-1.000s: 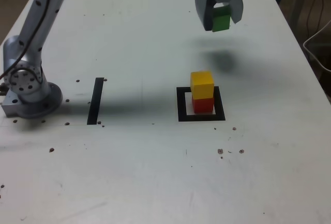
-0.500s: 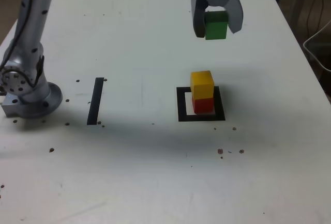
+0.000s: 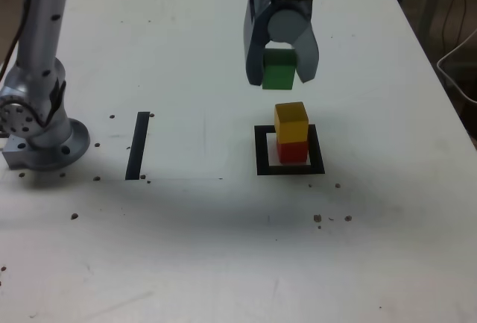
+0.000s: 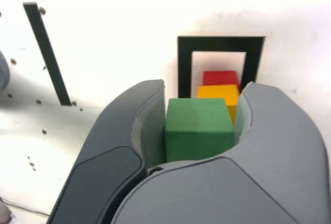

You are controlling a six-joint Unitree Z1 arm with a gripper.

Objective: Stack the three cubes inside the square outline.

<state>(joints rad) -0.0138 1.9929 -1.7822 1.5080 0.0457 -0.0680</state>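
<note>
I will let go of the green cube on top of the yellow cube [image 3: 291,111] [image 4: 217,92].
My gripper [image 3: 281,77] is shut on the green cube [image 3: 279,69], which hangs in the air just above and a little behind the stack. The yellow cube [image 3: 291,120] sits on the red cube [image 3: 293,151] inside the square outline [image 3: 289,169] of black tape. In the wrist view the green cube [image 4: 198,128] is clamped between the two grey fingers [image 4: 132,141], with the yellow cube [image 4: 219,95], the red cube [image 4: 220,77] and the square outline [image 4: 184,61] showing beyond it.
A straight black tape strip [image 3: 138,145] lies on the white table [image 3: 186,248] at the exterior view's left, near the arm's base [image 3: 41,133]. Small dark specks dot the tabletop. A white cable [image 3: 455,62] hangs past the table's right edge.
The gripper has carried the green cube forward and toward the exterior view's left, from the back to just above the yellow-on-red stack. The stack has not moved.
</note>
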